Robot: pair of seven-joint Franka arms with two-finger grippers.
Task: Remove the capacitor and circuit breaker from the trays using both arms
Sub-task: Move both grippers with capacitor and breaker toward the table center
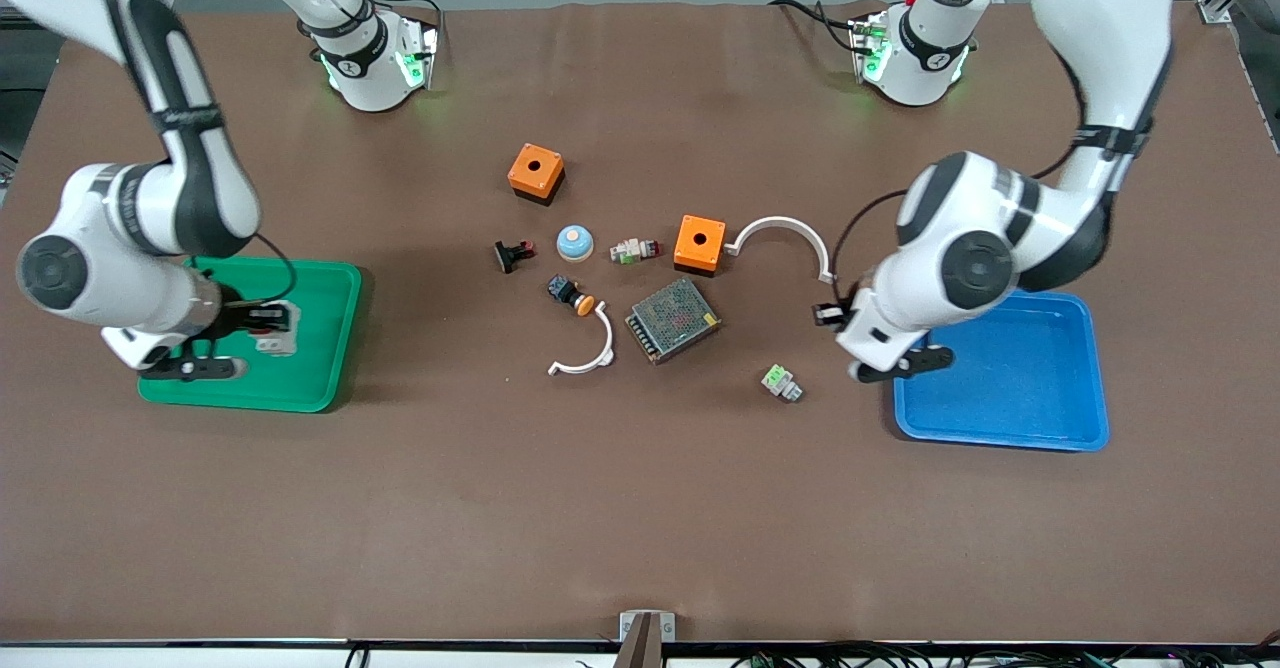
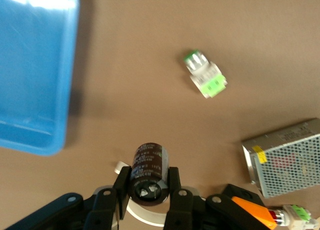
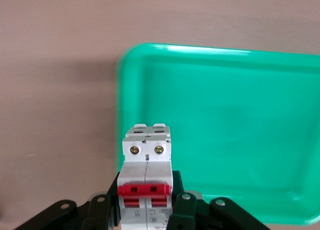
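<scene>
My left gripper needs to put the capacitor down between the mesh-covered box and the larger white arc's end (image 1: 779, 302). The capacitor is held just beside the blue tray now.
My left gripper (image 1: 835, 316) is shut on the capacitor (image 1: 824, 314), a black stubby cylinder. It holds the capacitor above the table, just beside the blue tray (image 1: 1000, 428). In the left wrist view the capacitor (image 2: 150, 165) sits between the fingers of the gripper (image 2: 148, 186), with the blue tray (image 2: 35, 74) off to one side. My right gripper (image 1: 262, 322) is shut on the breaker (image 1: 277, 341) over the green tray (image 1: 310, 388). In the right wrist view the white-grey breaker (image 3: 146, 165), with its red levers, is clamped in the gripper (image 3: 147, 195) at the green tray's (image 3: 225, 130) edge.
In the middle of the table lie two orange boxes (image 1: 535, 170) (image 1: 699, 242), two white arcs (image 1: 785, 238) (image 1: 585, 353), a mesh-covered box (image 1: 673, 320), a push button with an orange cap (image 1: 570, 294), a black-and-red switch part (image 1: 513, 253), a blue dome (image 1: 575, 241) and green-and-white connectors (image 1: 781, 382) (image 1: 635, 249).
</scene>
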